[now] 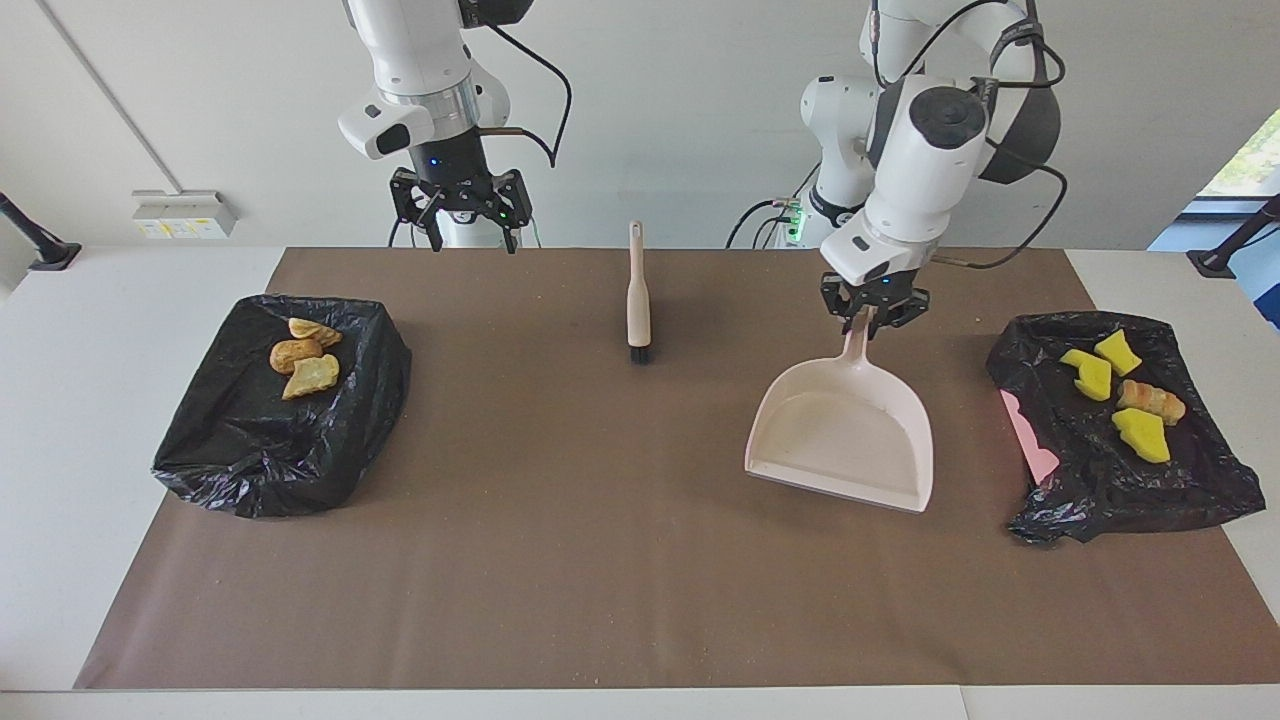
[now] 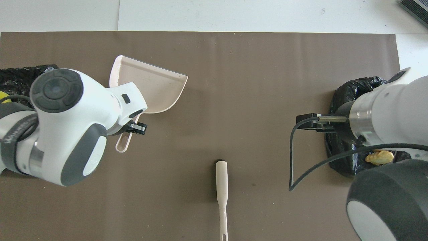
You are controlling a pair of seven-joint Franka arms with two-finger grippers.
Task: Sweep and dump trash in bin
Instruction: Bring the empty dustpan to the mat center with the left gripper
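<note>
Next, I let go of the pale pink dustpan with my left gripper on the brown mat (image 2: 219, 99), just beyond the bristles of the pale pink brush.
Three tan bread-like chunks (image 1: 305, 358) lie in a black-bagged bin (image 1: 250, 450) at the right arm's end; one chunk (image 2: 379, 157) shows in the overhead view. Yellow sponge pieces (image 1: 1140, 434) and a striped pastry piece (image 1: 1151, 401) lie on a black bag (image 1: 1120, 490) at the left arm's end. My left gripper (image 1: 872, 316) is shut on the handle of the pale pink dustpan (image 1: 845, 430), whose pan holds no scraps and is held up above the mat. My right gripper (image 1: 468, 236) hangs open and holds nothing above the robots' edge of the mat, waiting.
The pale pink brush (image 1: 638, 300) lies on the brown mat (image 1: 560, 560) midway between the arms, bristles pointing away from the robots; it also shows in the overhead view (image 2: 222, 184). A pink edge (image 1: 1030, 435) pokes out from under the bag at the left arm's end.
</note>
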